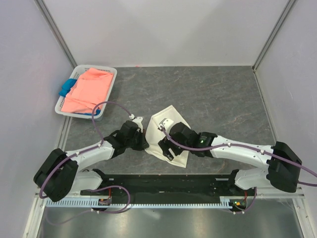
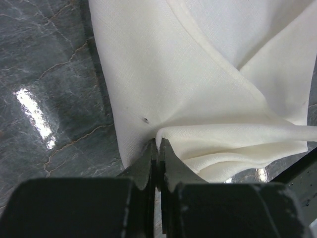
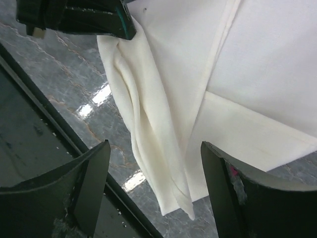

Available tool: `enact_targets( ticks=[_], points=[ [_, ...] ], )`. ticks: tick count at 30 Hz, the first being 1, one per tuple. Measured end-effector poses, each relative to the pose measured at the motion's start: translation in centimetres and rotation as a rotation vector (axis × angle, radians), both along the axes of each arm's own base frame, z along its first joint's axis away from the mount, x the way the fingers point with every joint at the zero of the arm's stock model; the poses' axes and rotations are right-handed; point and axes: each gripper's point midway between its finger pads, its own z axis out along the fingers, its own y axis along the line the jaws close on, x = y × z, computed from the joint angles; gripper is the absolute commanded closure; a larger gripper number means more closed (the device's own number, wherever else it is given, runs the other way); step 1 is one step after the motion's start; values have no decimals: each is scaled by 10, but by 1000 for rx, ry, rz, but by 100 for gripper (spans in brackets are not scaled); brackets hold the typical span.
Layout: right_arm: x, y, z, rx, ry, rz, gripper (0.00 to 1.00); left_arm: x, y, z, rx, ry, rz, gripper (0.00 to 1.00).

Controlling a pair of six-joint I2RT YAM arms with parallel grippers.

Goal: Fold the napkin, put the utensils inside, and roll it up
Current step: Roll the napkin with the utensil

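Note:
The napkin's near edge is bunched up past the left gripper's hold, so the robot's right gripper needs to pinch the loose folds (image 3: 157, 148) and pull them toward the black rail.
The off-white napkin (image 1: 167, 120) lies crumpled and partly folded on the dark marbled table, between the two arms. My left gripper (image 1: 145, 143) is shut on a raised fold at the napkin's left edge; the left wrist view shows the jaws (image 2: 158, 145) pinched on the cloth (image 2: 208, 74). My right gripper (image 1: 166, 148) is open and hovers over the napkin's near corner; in the right wrist view its fingers (image 3: 154, 146) straddle the bunched cloth (image 3: 163, 114) without touching it. The left gripper's tip (image 3: 84, 17) shows there at the top left. The spoon is out of view.
A white basket (image 1: 110, 74) at the back left holds a salmon-pink cloth (image 1: 88, 89) and a blue cloth (image 1: 67, 88). A black rail (image 1: 163, 181) runs along the near table edge, close under the right gripper. Grey walls enclose three sides.

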Motion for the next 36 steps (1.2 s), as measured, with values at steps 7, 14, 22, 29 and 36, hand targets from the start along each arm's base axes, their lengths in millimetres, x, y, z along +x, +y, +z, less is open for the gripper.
enact_targets(
  ticks=[7,14,22,29,36],
  points=[
    [-7,8,-22,-135,-142,5,17,-2,-1,0,-4,13,-9,98],
    [-18,9,-56,-281,-192,58,18,-3,0,0,2,22,-10,98],
    [-31,12,-71,-358,-243,89,23,-3,0,-1,9,32,-10,98],
    [-22,6,-79,-412,-272,31,48,-4,0,-1,10,37,-11,98],
    [-21,2,-85,-437,-270,12,94,-6,-1,-1,6,45,-19,97]
  ],
)
